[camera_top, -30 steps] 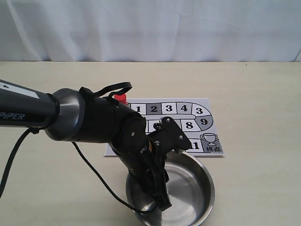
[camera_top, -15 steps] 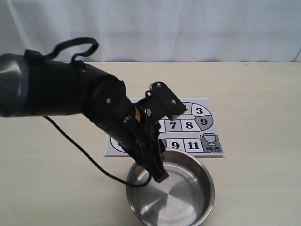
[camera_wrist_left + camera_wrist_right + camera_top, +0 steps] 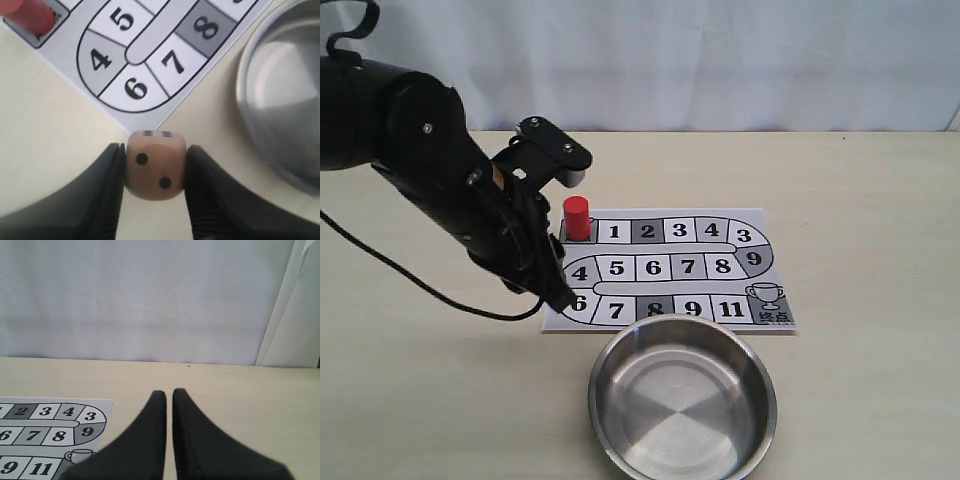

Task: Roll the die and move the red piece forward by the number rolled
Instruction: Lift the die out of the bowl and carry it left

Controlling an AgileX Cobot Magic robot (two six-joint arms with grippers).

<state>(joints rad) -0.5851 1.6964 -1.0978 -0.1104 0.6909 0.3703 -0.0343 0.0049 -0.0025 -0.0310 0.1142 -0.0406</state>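
Observation:
Next, my left gripper will let go of the die above the bare table (image 3: 504,298) (image 3: 96,143) next to the board's near corner, away from the bowl, so that it drops and rolls.
The pale beige die (image 3: 155,167) sits clamped between the two black fingers of my left gripper (image 3: 154,150), showing a two-pip face to the wrist camera. In the exterior view this gripper (image 3: 558,296) hangs over the table just off the board's near left corner, and the die itself cannot be made out there. The red piece (image 3: 577,217) stands upright on the start square left of square 1, also seen as the red piece (image 3: 27,12). My right gripper (image 3: 169,392) is shut with nothing in it, above the table to the right of the board.
The printed board (image 3: 672,263) carries a numbered track ending at a trophy square (image 3: 768,300). A steel bowl (image 3: 760,385) stands just in front of the board, its rim (image 3: 242,100) close beside my left gripper. A white curtain backs the table.
My left arm has risen out of the steel bowl and swung left and back, carrying the die to the board's near left corner. The red piece, at least partly hidden before, now shows fully.

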